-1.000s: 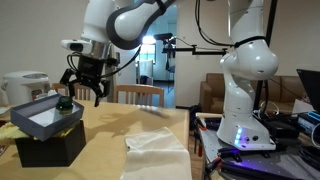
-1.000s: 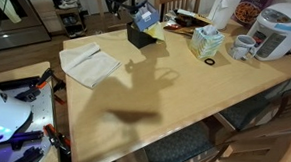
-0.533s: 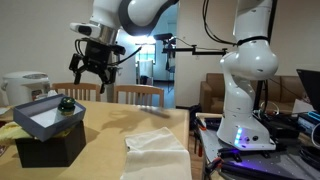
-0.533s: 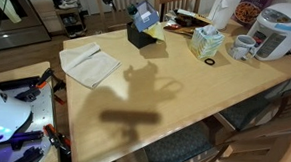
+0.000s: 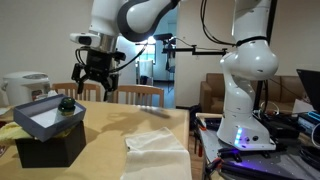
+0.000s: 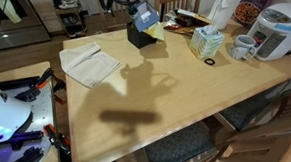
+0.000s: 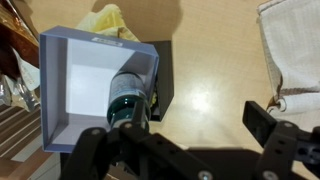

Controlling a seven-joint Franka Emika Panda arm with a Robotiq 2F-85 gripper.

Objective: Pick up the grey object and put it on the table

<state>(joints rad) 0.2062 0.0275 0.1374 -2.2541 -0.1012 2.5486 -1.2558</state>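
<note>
My gripper will close next on the grey object's side (image 5: 83,110) (image 7: 157,58) beside the dark green item inside it, the side that faces the white cloth, near its back corner.
The grey object (image 5: 42,117) is a flat square tray with a pale top and a dark green bottle in it (image 5: 66,103). It lies on a black box (image 5: 48,146) on the table (image 5: 110,140). It also shows in an exterior view (image 6: 142,17) and in the wrist view (image 7: 88,85), with the bottle (image 7: 128,100) at its near edge. My gripper (image 5: 97,78) hangs open and empty in the air above and beside the tray. In the wrist view its fingers (image 7: 185,135) straddle bare table (image 7: 210,50), right of the box (image 7: 166,82).
A white cloth (image 5: 155,150) (image 6: 88,63) (image 7: 295,50) lies on the table. A yellow cloth (image 7: 110,20) sticks out of the box. A hot water dispenser (image 6: 278,28), a mug (image 6: 243,46) and a tissue box (image 6: 206,41) stand at one end. A wooden chair (image 5: 140,93) stands behind.
The gripper rose slightly and shifted a little sideways. It stayed open and empty. The tray has not moved.
</note>
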